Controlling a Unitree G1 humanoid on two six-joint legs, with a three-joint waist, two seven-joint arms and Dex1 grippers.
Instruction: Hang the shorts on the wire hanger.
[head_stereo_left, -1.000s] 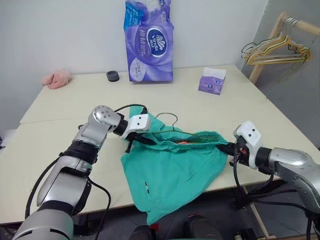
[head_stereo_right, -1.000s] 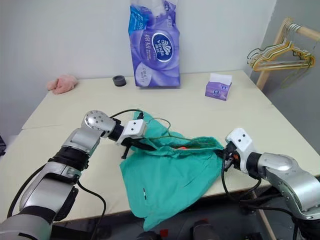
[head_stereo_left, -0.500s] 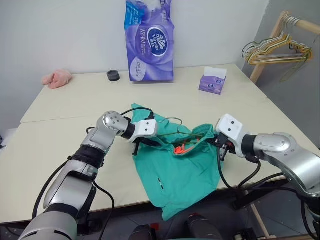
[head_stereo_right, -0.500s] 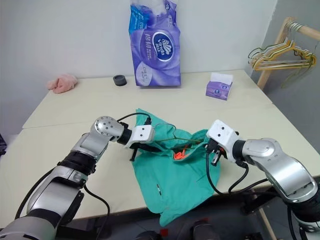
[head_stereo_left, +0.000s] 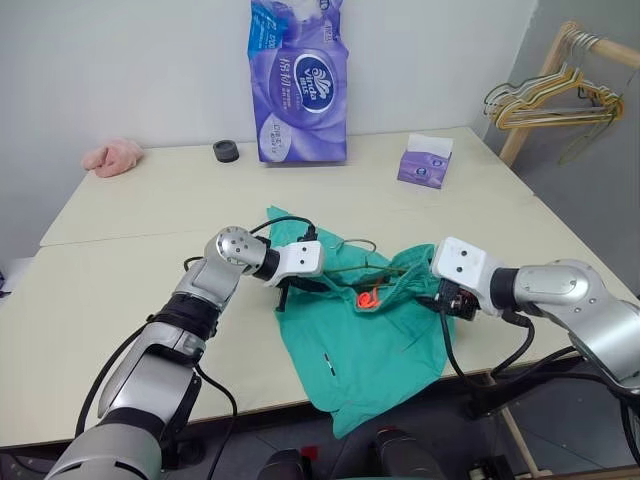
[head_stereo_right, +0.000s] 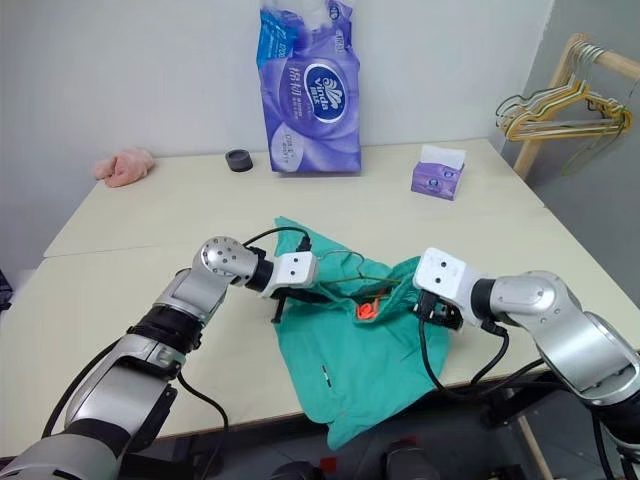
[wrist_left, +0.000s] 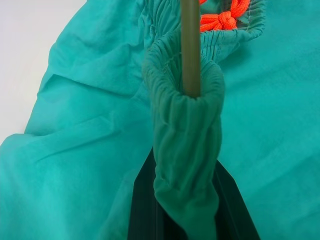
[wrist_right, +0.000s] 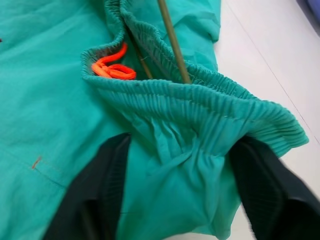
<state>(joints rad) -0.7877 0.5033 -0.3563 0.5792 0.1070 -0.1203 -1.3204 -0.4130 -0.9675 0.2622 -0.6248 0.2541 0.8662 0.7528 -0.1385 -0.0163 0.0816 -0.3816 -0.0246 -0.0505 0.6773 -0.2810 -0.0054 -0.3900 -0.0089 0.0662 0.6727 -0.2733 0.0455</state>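
Next, I should keep my left gripper shut on the waistband's end, which is bunched narrow around the hanger's wire; it's too early to let go, and later my right arm will carry the shorts (wrist_left: 192, 207) off to the right.
The teal-green shorts (head_stereo_left: 370, 330) lie bunched at the table's front edge, one leg hanging over it. An orange drawstring (head_stereo_left: 367, 296) shows inside the waist. The wire hanger (head_stereo_left: 358, 243) is threaded into the waistband, its thin wire (wrist_left: 190, 45) entering the gathered elastic. My left gripper (head_stereo_left: 288, 290) is shut on the left end of the waistband, where the wire goes in. My right gripper (wrist_right: 182, 170) is at the waistband's right end, open, its black fingers (wrist_right: 100, 190) wide apart with slack elastic fabric lying between them.
A tall purple tissue pack (head_stereo_left: 298, 85), a black roll (head_stereo_left: 226, 151) and a pink cloth wad (head_stereo_left: 112, 156) sit at the back of the cream table (head_stereo_left: 120, 290). A small purple tissue box (head_stereo_left: 424, 165) is back right. A wooden rack with several hangers (head_stereo_left: 545, 100) stands beyond the right edge.
My right gripper has opened and moved in toward the left one. The waistband, stretched tight between both grippers a second ago, now sags and bunches. The left gripper shifted slightly right.
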